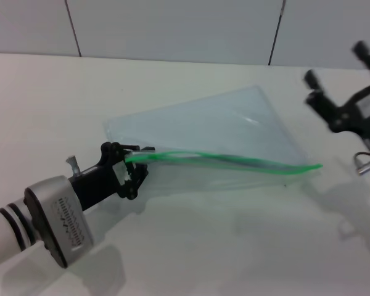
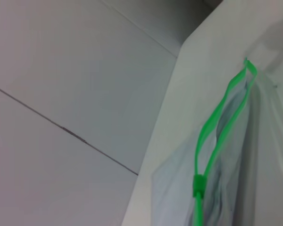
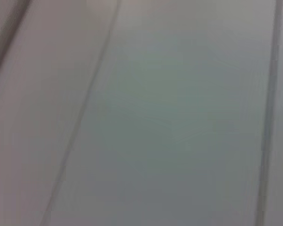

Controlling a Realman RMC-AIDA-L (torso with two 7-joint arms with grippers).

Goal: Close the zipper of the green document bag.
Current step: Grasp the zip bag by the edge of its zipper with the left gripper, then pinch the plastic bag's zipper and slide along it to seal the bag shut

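I should move my right gripper next to the zipper's small green slider (image 1: 160, 156), beside my left gripper's fingers on the green document bag, and grab it.
The green document bag (image 1: 222, 126) lies flat on the white table, translucent and pale blue-grey. Its zipper (image 1: 234, 161) runs along the near long edge as a bright green strip. My left gripper (image 1: 131, 161) is shut on the zipper's left end, at the bag's corner. In the left wrist view the small green slider (image 2: 199, 185) sits close by. Beyond it the two halves of the zipper (image 2: 212, 127) stand apart up to the far end. My right gripper (image 1: 336, 65) hangs open above the table, off the bag's far right corner and touching nothing.
The white table (image 1: 191, 246) stretches around the bag, and grey wall panels (image 1: 172, 28) rise behind it. A small metal part (image 1: 364, 161) of the right arm hangs beside the zipper's right tip. The right wrist view holds only grey panels (image 3: 170, 117).
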